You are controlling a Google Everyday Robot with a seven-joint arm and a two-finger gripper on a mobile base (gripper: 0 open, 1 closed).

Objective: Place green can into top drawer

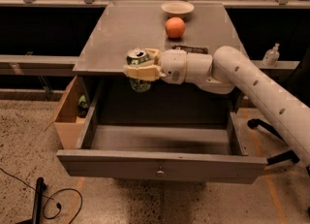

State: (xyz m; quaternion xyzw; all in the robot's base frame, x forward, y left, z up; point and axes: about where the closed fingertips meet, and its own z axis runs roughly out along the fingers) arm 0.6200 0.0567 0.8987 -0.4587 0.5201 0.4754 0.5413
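The robot's gripper will release the green can on the top drawer's bottom near the front panel (128, 143), toward the plywood box. The green can now hangs above the open drawer.
The green can (139, 74), mottled green and pale with a silver pull-tab top, is held upright in my gripper (141, 69). The gripper's cream fingers (140, 70) are shut around its middle. The can hangs just past the front edge of the grey tabletop (121, 34), above the back left of the open top drawer (160, 162). The drawer is pulled out, with a flat grey front panel and a small round knob (159, 172). Its inside shows nothing in it. My white arm (252, 87) reaches in from the right.
An orange (175, 27) and a white bowl (177, 8) sit on the tabletop behind the arm. A tan plywood box (68, 116) with a small dark-green object (83, 104) stands left of the drawer. A bottle (271, 54) stands at right. A black cable (53, 201) lies on the floor.
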